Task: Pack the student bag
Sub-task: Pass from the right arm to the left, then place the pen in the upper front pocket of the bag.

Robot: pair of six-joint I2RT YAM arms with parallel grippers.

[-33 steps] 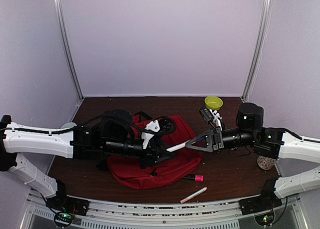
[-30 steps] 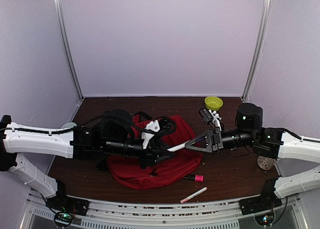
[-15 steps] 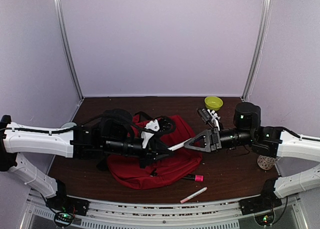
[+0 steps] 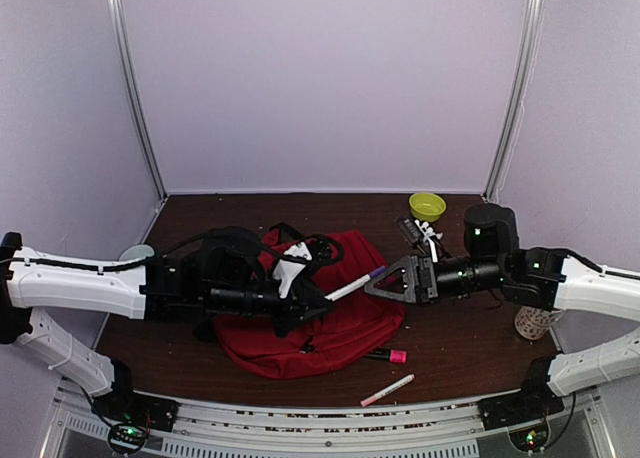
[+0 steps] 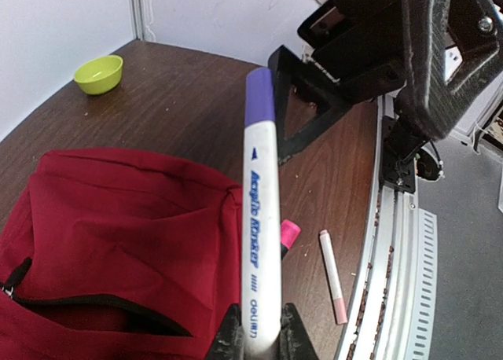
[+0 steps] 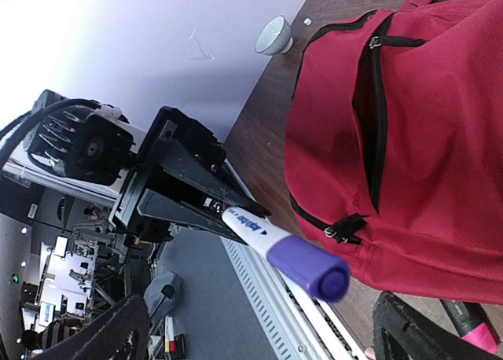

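My left gripper is to set the white marker down inside the open zipper pocket of the student bag (image 4: 319, 296) (image 5: 114, 316).
The student bag (image 4: 345, 323), dark red with black zippers, lies in the middle of the table with its pocket zipper open (image 6: 376, 116). My left gripper (image 4: 322, 300) is shut on the base of a white marker with a purple cap (image 4: 352, 284), which it holds above the bag (image 5: 118, 234). In the left wrist view the marker (image 5: 262, 218) stands up from between the fingers (image 5: 229, 340). My right gripper (image 4: 380, 281) is open just past the cap and touches nothing. In the right wrist view the marker (image 6: 283, 250) points at the camera between its spread fingers (image 6: 98, 336).
A pink highlighter (image 4: 388, 356) and a pale pink pen (image 4: 387, 389) lie in front of the bag. A green bowl (image 4: 427, 205) sits at the back right. A mesh cup (image 4: 530, 325) stands far right, a grey bowl (image 4: 135, 251) far left.
My right gripper has opened and let go of the marker's cap end, and the left has drawn the marker slightly to the left. The left gripper keeps the marker, whose purple cap now shows.
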